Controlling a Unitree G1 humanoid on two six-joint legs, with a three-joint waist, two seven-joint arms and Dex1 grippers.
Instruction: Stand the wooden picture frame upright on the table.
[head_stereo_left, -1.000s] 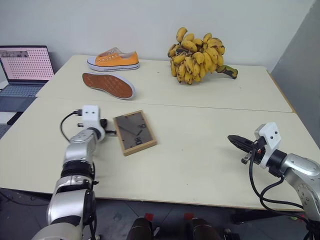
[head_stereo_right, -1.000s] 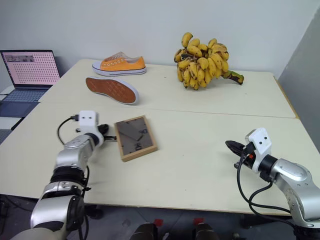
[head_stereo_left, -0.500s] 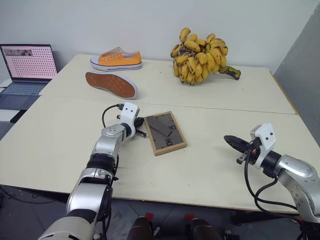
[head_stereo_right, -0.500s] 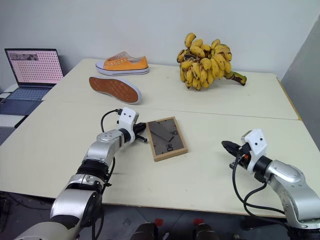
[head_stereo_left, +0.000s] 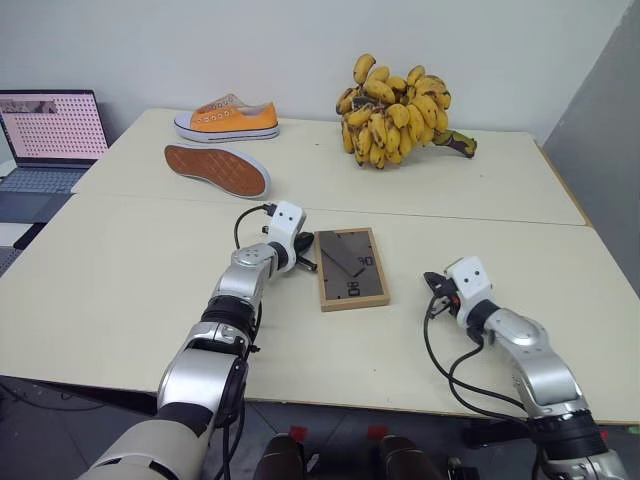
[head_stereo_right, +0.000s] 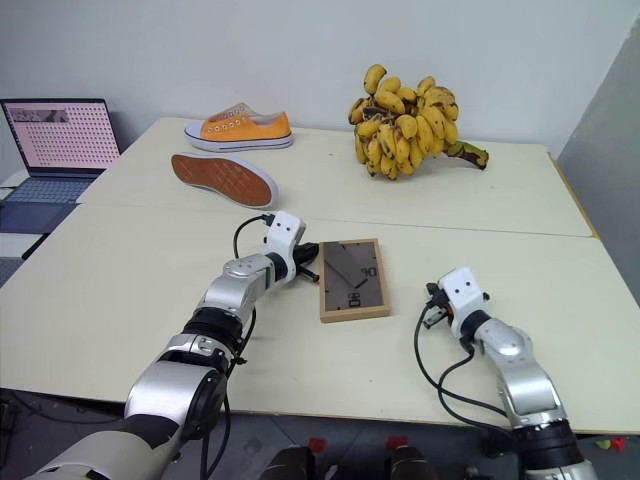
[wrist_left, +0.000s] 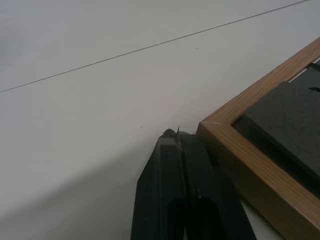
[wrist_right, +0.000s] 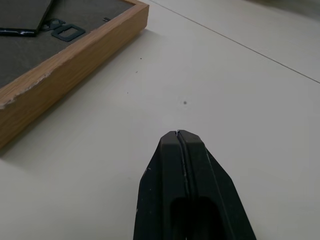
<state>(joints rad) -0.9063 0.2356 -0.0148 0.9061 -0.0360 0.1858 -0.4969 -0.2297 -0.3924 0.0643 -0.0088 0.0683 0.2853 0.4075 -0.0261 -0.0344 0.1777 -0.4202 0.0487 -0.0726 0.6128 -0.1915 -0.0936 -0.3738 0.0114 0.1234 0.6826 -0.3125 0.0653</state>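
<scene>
My left gripper is closed against the side of the flat wooden picture frame, so it should back away, come in level and grip the frame's near corner (head_stereo_left: 325, 304) to lift.
The wooden picture frame (head_stereo_left: 352, 267) lies flat on the table (head_stereo_left: 120, 280), a little right of centre, with its grey-brown back panel and folded stand facing up. My left gripper (head_stereo_left: 308, 262) is shut, and its fingertips (wrist_left: 177, 136) rest against the frame's left wooden edge (wrist_left: 250, 160). My right gripper (head_stereo_left: 432, 281) is also shut and empty. It hovers low over the table a short way right of the frame, pointing at it. In the right wrist view, the shut fingers (wrist_right: 185, 165) are apart from the frame's corner (wrist_right: 75, 60).
A bunch of bananas (head_stereo_left: 400, 110) sits at the back. One orange shoe (head_stereo_left: 227, 118) stands upright at the back left, and another shoe (head_stereo_left: 217, 169) lies on its side with its sole showing. A laptop (head_stereo_left: 50, 130) is off the table's left side. A seam (head_stereo_left: 480, 216) crosses the table behind the frame.
The frame has slid to the right and turned squarer, with my left gripper pushing its left edge. My right gripper came down and in towards the frame's right side.
</scene>
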